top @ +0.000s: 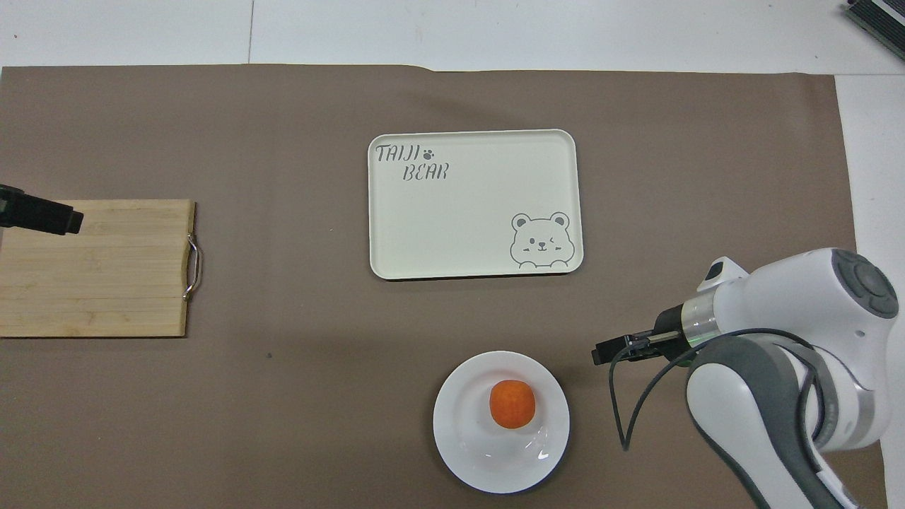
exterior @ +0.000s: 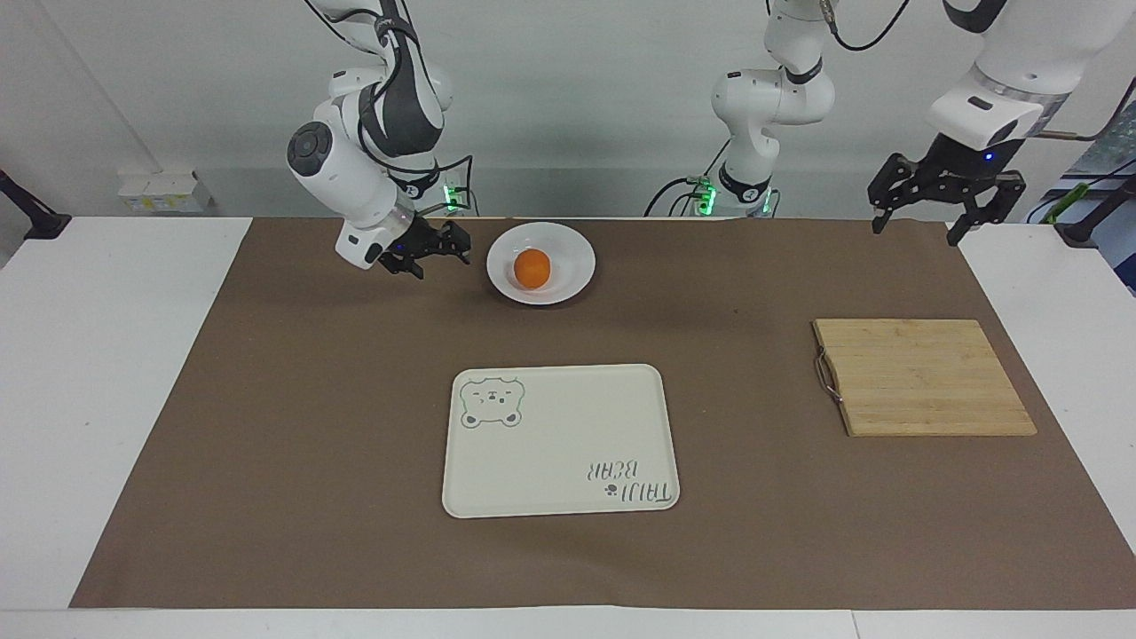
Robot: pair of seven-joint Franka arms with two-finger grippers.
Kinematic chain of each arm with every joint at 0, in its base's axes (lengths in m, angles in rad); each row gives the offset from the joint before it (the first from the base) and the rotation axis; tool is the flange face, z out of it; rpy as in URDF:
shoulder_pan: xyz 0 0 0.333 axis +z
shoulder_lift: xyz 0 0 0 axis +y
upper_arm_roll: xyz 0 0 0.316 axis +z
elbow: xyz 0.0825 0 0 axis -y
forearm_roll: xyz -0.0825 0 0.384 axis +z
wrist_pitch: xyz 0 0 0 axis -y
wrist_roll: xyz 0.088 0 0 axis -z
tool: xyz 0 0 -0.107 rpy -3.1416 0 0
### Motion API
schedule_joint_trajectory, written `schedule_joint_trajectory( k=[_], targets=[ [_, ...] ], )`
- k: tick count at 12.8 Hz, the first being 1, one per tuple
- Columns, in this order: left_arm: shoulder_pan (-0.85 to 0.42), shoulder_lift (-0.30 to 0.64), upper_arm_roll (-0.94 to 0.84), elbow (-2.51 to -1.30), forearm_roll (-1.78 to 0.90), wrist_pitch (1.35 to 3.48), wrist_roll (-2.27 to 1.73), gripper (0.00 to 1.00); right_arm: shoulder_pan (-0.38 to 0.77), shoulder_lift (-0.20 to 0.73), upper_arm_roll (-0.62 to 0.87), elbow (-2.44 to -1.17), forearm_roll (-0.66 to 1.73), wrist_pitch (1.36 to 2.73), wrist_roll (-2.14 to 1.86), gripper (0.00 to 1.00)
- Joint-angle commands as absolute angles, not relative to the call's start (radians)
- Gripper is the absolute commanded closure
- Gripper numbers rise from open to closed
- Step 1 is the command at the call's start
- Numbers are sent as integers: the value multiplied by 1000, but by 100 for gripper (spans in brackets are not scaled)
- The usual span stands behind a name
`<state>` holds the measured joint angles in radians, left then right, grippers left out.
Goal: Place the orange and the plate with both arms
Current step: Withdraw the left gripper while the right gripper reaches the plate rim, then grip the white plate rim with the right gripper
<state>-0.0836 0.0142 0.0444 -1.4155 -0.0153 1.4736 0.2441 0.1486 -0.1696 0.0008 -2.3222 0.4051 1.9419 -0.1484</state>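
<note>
Next, I move my right gripper to the rim of the white plate (top: 565, 406), on the side that faces my right gripper, and close it there.
The orange (exterior: 532, 267) lies in the white plate (exterior: 571, 243), which stands on the brown mat close to the robots; both also show in the overhead view, the orange (top: 512, 404) in the plate (top: 459, 442). My right gripper (exterior: 441, 264) is open and empty, low over the mat just beside the plate on the right arm's end, apart from its rim; it also shows in the overhead view (top: 601, 351). My left gripper (exterior: 919, 229) is open and empty, raised high toward the left arm's end of the table; in the overhead view its tip (top: 67, 223) overlaps the cutting board.
A cream tray with a bear drawing (exterior: 559, 439) lies mid-mat, farther from the robots than the plate. A bamboo cutting board (exterior: 923, 377) with a metal handle lies toward the left arm's end. A brown mat (exterior: 266, 399) covers the white table.
</note>
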Motion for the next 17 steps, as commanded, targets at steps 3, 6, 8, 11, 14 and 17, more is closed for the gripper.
schedule_joint_trajectory(
  k=[3,6,8,11,14,17],
  targets=[
    [-55,-61,28,-1452,-15,1405,261,0,144,-181,-2,-2448,595,2026,-299,0],
    [-54,-63,28,-1454,-15,1407,256,0,141,-149,-2,-2490,751,2045,-440,0],
    [-49,-64,29,-1459,-15,1405,247,0,149,-127,0,-2510,791,2068,-460,12],
    [-41,-64,28,-1459,-15,1394,223,0,170,-65,0,-2513,811,2069,-530,30],
    [-20,-64,28,-1459,-17,1396,169,0,187,-38,0,-2513,813,2071,-540,35],
    [-24,-63,25,-1456,-15,1400,172,0,201,-26,-2,-2523,862,2072,-540,45]
  ],
)
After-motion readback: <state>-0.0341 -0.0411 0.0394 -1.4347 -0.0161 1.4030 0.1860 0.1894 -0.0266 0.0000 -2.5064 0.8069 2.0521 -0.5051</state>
